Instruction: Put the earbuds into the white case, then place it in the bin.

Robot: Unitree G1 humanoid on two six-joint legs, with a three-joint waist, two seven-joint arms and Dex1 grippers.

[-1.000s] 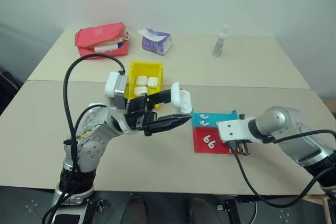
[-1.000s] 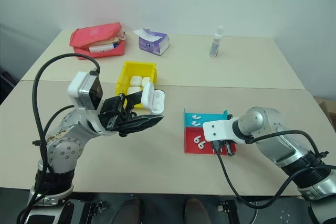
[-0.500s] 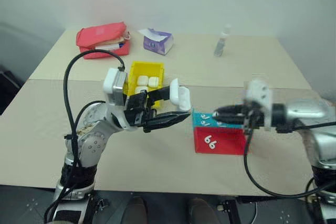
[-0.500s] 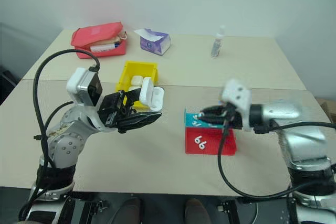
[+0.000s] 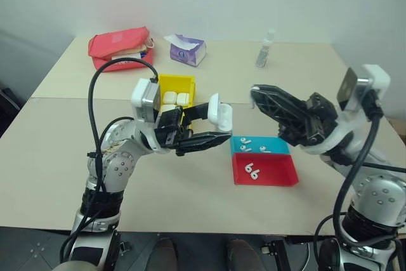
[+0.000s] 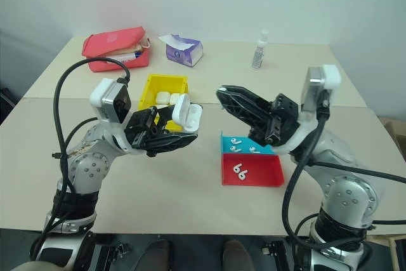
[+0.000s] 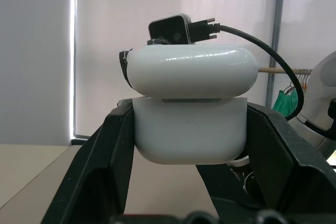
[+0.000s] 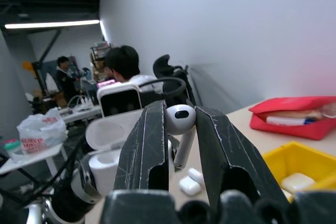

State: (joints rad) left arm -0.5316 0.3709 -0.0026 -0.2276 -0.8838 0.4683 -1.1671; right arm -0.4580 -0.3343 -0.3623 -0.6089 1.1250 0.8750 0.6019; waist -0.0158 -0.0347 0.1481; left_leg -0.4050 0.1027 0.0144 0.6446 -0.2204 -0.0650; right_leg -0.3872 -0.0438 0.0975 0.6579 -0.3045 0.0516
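My left gripper holds the open white case. Next, my right gripper releases the earbud, now pinched in its raised fingertips, in the far slot of the open white case [image 5: 225, 110] [image 8: 164, 153].
My left gripper [image 5: 219, 126] is shut on the white case [image 5: 220, 114], held above the table with its lid flipped open. In the left wrist view the case [image 7: 191, 124] sits squeezed between both black fingers [image 7: 107, 161]. My right gripper [image 5: 254, 91] is raised to the same height and points at the case from a short gap away. It is shut on one earbud [image 8: 182, 145], pinched between its fingertips. More earbuds lie in the teal tray [image 5: 279, 147] and the red tray [image 5: 277, 173]. The yellow bin [image 5: 176, 79] stands behind the left hand with several white cases inside.
At the back of the table lie a red pouch [image 5: 120, 46], a purple tissue box [image 5: 188, 49] and a small clear bottle [image 5: 266, 49]. Beyond the table, people sit at desks [image 8: 123, 64].
My right arm has lifted up off the red tray and swung round to point leftward at the case, carrying an earbud. The left gripper with the case has stayed put.
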